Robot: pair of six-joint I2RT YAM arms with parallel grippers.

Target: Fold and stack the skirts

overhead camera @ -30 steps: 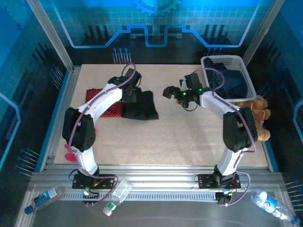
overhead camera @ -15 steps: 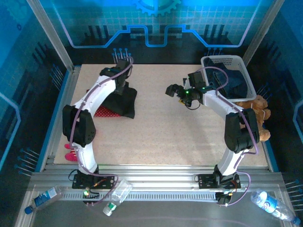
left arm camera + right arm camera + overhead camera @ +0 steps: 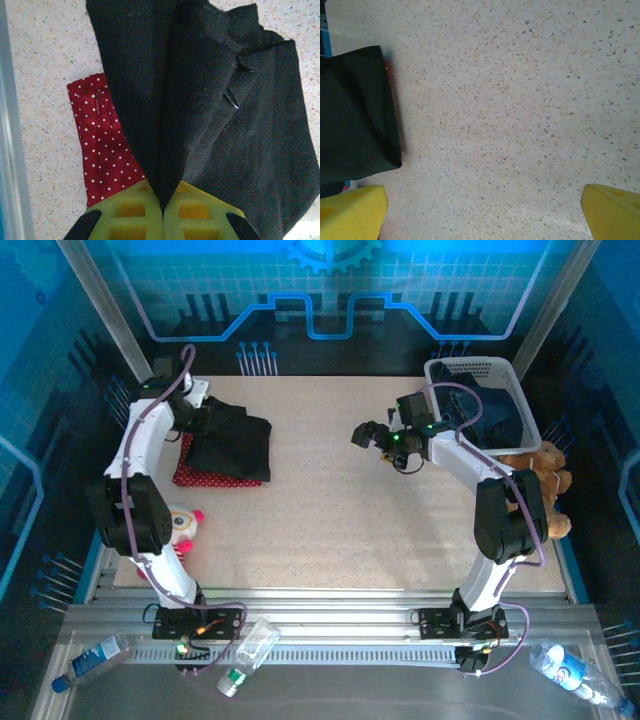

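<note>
Next, my left gripper lets go of the fold of the black skirt over the outer side of the red white-dotted skirt (image 3: 190, 443) (image 3: 107, 125).
The plain black skirt (image 3: 232, 440) lies folded on top of the red white-dotted skirt (image 3: 186, 468) at the table's back left. My left gripper (image 3: 203, 406) is at the black skirt's far left edge, shut on a fold of it. In the left wrist view the black cloth (image 3: 215, 100) runs into the closed yellow fingers of that gripper (image 3: 163, 210), with the red skirt (image 3: 100, 145) beneath. My right gripper (image 3: 366, 432) hovers open over bare table at mid-right, nothing between its fingers (image 3: 350, 210). Dark blue denim skirts (image 3: 497, 415) lie in the basket.
A white basket (image 3: 440, 368) stands at the back right corner. A brown teddy bear (image 3: 542, 472) sits just in front of it at the right edge. A pink-and-white plush doll (image 3: 180, 527) lies near the left arm's base. Bottles (image 3: 248, 650) lie on the front rail.
My left arm swung left and back, dragging the black skirt off the table's middle onto the red skirt. The right arm barely moved and stayed open.
</note>
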